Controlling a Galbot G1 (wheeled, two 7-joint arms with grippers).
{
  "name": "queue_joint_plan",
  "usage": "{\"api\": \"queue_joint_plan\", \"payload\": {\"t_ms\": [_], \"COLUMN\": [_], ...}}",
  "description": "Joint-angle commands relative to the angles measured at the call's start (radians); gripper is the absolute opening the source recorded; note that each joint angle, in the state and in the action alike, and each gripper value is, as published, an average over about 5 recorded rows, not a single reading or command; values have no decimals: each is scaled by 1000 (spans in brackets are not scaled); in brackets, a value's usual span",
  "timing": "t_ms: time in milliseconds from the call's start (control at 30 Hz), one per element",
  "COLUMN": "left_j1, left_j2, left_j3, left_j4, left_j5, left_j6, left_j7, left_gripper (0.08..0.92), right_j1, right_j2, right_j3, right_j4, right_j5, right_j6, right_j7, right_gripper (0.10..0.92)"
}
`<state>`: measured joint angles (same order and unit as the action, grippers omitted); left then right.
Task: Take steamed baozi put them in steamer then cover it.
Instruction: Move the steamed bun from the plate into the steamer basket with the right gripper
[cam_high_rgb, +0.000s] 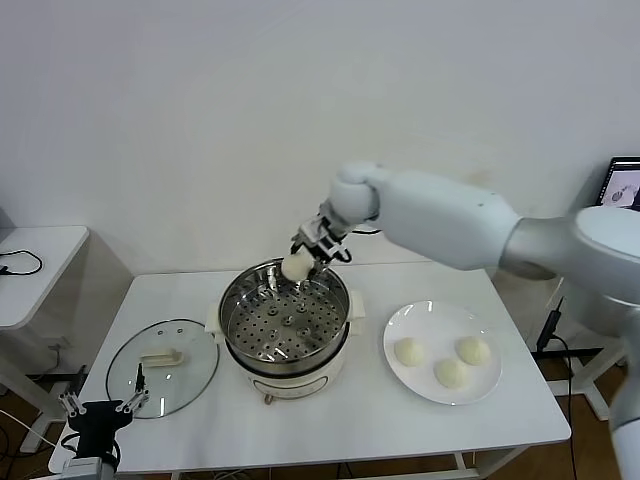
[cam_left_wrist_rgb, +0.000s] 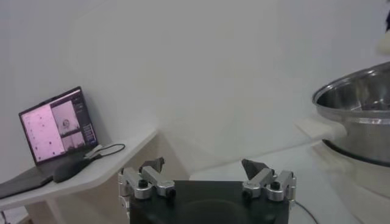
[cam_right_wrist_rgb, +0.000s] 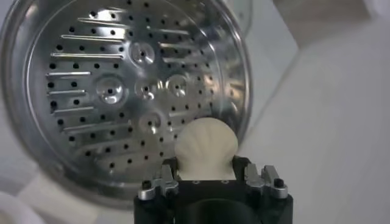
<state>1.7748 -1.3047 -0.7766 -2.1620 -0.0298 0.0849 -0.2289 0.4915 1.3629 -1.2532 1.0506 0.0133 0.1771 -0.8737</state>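
Observation:
The baozi, now held above the steamer's far rim, will be let go by my right gripper on the steamer's bottom with holes, between the round dimples and the steamer's far side (cam_high_rgb: 281, 287) (cam_right_wrist_rgb: 194, 123).
My right gripper (cam_high_rgb: 303, 262) is shut on one cream-white baozi (cam_high_rgb: 297, 266) and holds it above the far rim of the steamer (cam_high_rgb: 240, 325), a shiny perforated steel basket on a cream cooker base. In the right wrist view the baozi (cam_right_wrist_rgb: 206, 145) sits between the jaws over the basket's edge (cam_right_wrist_rgb: 241, 79); the basket floor is bare. Three more baozi (cam_high_rgb: 451, 373) lie on a white plate (cam_high_rgb: 400, 325) to the right. My left gripper (cam_high_rgb: 100, 405) is open and empty, raised above the table's front left.
The glass lid (cam_high_rgb: 190, 385) with a cream handle lies flat on the table left of the steamer. A side table with a cable stands at far left. In the left wrist view a laptop (cam_left_wrist_rgb: 58, 125) sits on that side table.

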Motion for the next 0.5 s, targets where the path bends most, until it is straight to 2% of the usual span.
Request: {"api": "queue_joint_plan", "payload": {"t_ms": [33, 267, 500], "left_j1": [4, 10, 9], "left_j2": [-3, -9, -10], "left_j3": [-2, -13, -14], "left_j4": [-6, -9, -8], "left_j5": [0, 0, 1], "left_j6": [-1, -1, -1], "left_j7": [0, -3, -3], "left_gripper": [823, 823, 823], "right_j1": [-26, -76, -107], "right_j2": [86, 118, 148], "right_j3": [-41, -18, 9], "right_j4": [-68, -158, -231], "right_j5": [-129, -283, -380], "right_j6": [162, 284, 341], "right_j7": [35, 92, 122], "right_gripper": [568, 575, 577]}}
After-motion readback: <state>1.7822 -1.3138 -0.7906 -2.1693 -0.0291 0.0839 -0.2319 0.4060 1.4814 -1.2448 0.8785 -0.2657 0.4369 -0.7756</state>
